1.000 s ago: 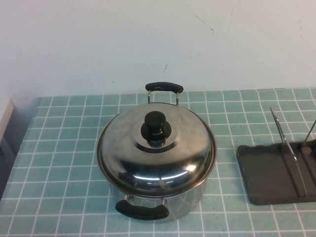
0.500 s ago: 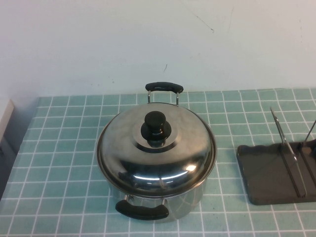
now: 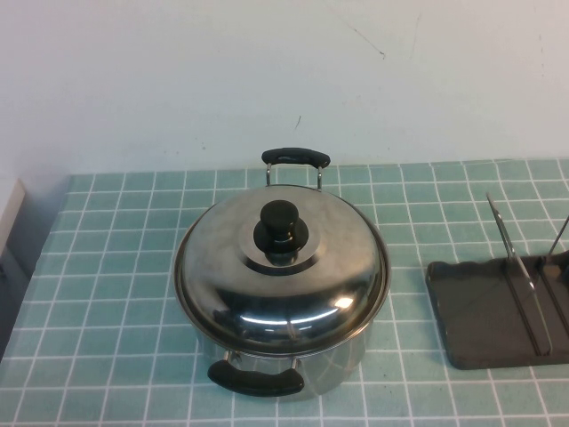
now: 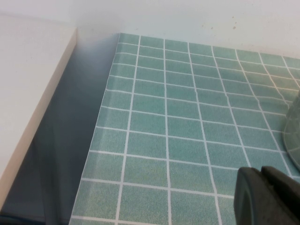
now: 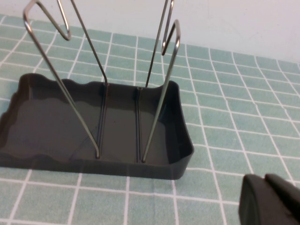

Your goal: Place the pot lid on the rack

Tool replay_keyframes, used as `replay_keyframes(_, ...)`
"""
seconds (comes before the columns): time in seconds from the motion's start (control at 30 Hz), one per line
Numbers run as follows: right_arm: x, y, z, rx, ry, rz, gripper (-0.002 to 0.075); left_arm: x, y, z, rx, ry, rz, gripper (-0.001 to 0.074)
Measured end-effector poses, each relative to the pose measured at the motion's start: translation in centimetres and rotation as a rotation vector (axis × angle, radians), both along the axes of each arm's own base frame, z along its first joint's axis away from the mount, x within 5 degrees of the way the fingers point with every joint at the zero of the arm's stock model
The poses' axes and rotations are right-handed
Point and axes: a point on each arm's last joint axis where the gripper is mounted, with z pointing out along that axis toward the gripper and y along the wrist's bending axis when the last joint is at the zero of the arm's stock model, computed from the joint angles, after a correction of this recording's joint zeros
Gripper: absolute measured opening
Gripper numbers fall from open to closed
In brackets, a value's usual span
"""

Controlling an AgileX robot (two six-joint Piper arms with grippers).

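Next, my left gripper needs to go to the pot lid's black knob (image 3: 281, 229) and close there, because that lifts the lid off the steel pot.
The shiny domed pot lid (image 3: 281, 267) with its black knob (image 3: 281, 229) sits on the steel pot (image 3: 293, 365) in the middle of the tiled table. The dark rack (image 3: 484, 316) with thin wire dividers (image 3: 514, 267) stands at the right edge, empty; it also shows in the right wrist view (image 5: 93, 131). Neither gripper shows in the high view. My left gripper (image 4: 267, 194) is shut and empty over tiles left of the pot. My right gripper (image 5: 269, 199) is shut and empty near the rack's corner.
A white wall runs behind the table. A pale counter edge (image 4: 33, 108) stands off the table's left side with a gap between them. The pot's black loop handles (image 3: 295, 158) stick out at its back and front.
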Motion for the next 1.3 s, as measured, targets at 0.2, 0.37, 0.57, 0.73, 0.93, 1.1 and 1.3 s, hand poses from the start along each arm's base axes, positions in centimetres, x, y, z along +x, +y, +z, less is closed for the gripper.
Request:
replay_keyframes(0.2,0.0,0.0,0.0,0.0,0.0,0.0,-0.0003,0.0,0.0,0.0,0.0,0.0,0.0,-0.0004)
replay_keyframes(0.37,0.0,0.0,0.0,0.0,0.0,0.0,-0.0003,0.0,0.0,0.0,0.0,0.0,0.0,-0.0004)
replay_keyframes(0.57,0.0,0.0,0.0,0.0,0.0,0.0,-0.0003,0.0,0.0,0.1,0.013,-0.008,0.002,-0.0004)
replay_keyframes(0.73,0.0,0.0,0.0,0.0,0.0,0.0,-0.0003,0.2,-0.6,1.1,-0.604,-0.098,0.053,-0.0004)
replay_keyframes(0.93,0.0,0.0,0.0,0.0,0.0,0.0,-0.0003,0.3,-0.3,2.4,-0.986,-0.229,0.089,-0.0004)
replay_keyframes(1.1,0.0,0.0,0.0,0.0,0.0,0.0,-0.0003,0.3,-0.3,2.5,-0.935,-0.242,0.083,-0.0004)
replay_keyframes(1.3,0.0,0.0,0.0,0.0,0.0,0.0,-0.0003,0.3,-0.7,2.0,-0.826,-0.183,0.043,-0.0004)
